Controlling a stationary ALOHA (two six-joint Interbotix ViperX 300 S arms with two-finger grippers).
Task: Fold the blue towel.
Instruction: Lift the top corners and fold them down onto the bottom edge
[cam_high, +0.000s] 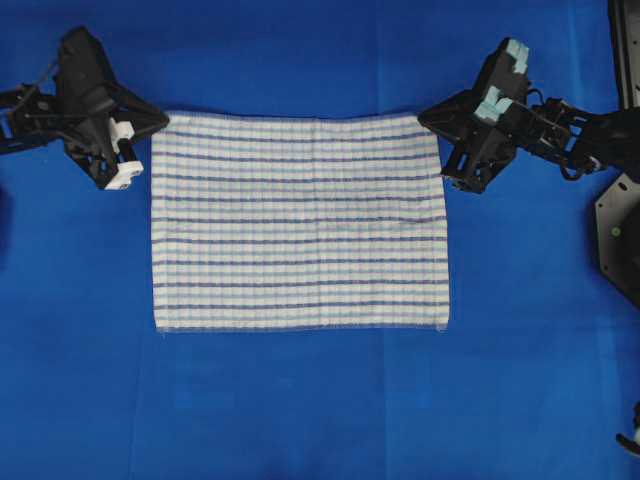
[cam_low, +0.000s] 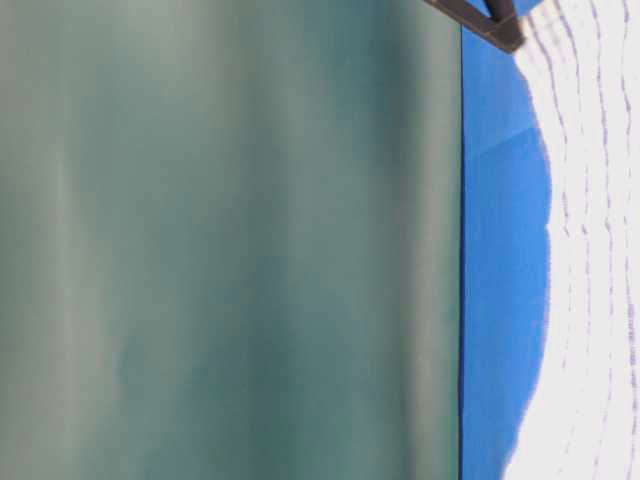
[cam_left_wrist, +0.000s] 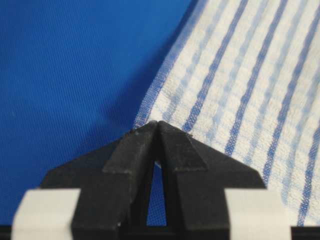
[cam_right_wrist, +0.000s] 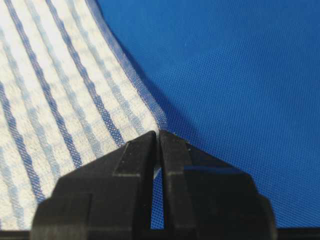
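I need to let go of the blue towel's far corner with my left gripper on top of the towel's near corner (cam_high: 158, 323) along the same side.
The blue towel (cam_high: 298, 222), white with light- and dark-blue stripes, lies spread flat on the table. My left gripper (cam_high: 163, 121) is shut on its far left corner. In the left wrist view the fingertips (cam_left_wrist: 145, 131) meet on the towel (cam_left_wrist: 250, 85) corner, pinching its hem. My right gripper (cam_high: 424, 115) is shut on the far right corner. The right wrist view shows that gripper (cam_right_wrist: 159, 133) closed on the edge of the towel (cam_right_wrist: 55, 100). The table-level view catches the towel (cam_low: 600, 260) at the right and a dark gripper tip (cam_low: 498, 28) at the top.
A plain blue table covering (cam_high: 300, 400) runs under everything. Black arm hardware (cam_high: 620, 230) stands along the right edge, and a small dark part (cam_high: 632, 436) is at the bottom right. A blurred green surface (cam_low: 230, 240) fills most of the table-level view.
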